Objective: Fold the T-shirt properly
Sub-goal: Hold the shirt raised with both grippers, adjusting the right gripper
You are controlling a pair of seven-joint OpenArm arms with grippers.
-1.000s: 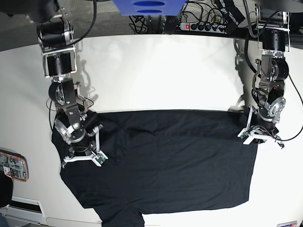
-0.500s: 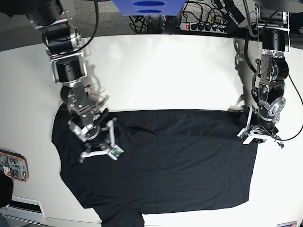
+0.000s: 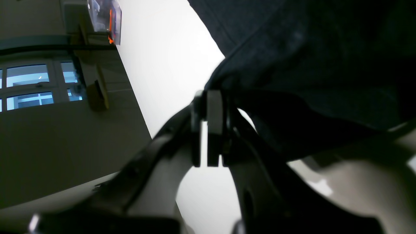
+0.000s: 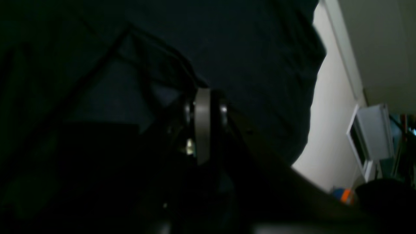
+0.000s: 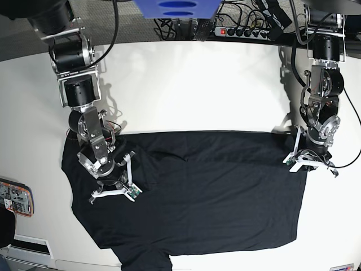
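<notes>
I should release the pinched fabric from my right gripper just inside the black T-shirt's edge (image 5: 96,213) facing the orange-and-white device.
The black T-shirt (image 5: 197,192) lies spread flat on the white table (image 5: 192,84), with its lower part reaching the front edge. My left gripper (image 5: 309,162) sits at the shirt's right edge; in the left wrist view its fingers (image 3: 213,110) are shut, with the T-shirt's hem (image 3: 227,74) pinched at the tips. My right gripper (image 5: 113,192) rests low on the shirt near the left sleeve. In the right wrist view its fingers (image 4: 203,123) are shut, and creases in the T-shirt (image 4: 247,52) run to the tips.
An orange-and-white device (image 5: 14,197) lies at the table's left edge. A power strip (image 5: 237,31) and cables sit behind the table, and a blue part (image 5: 175,7) hangs overhead. Bare table spans the back half.
My right arm swung right onto the shirt, then eased back down and left. The shirt's left sleeve now shows beside it. The left arm has not moved.
</notes>
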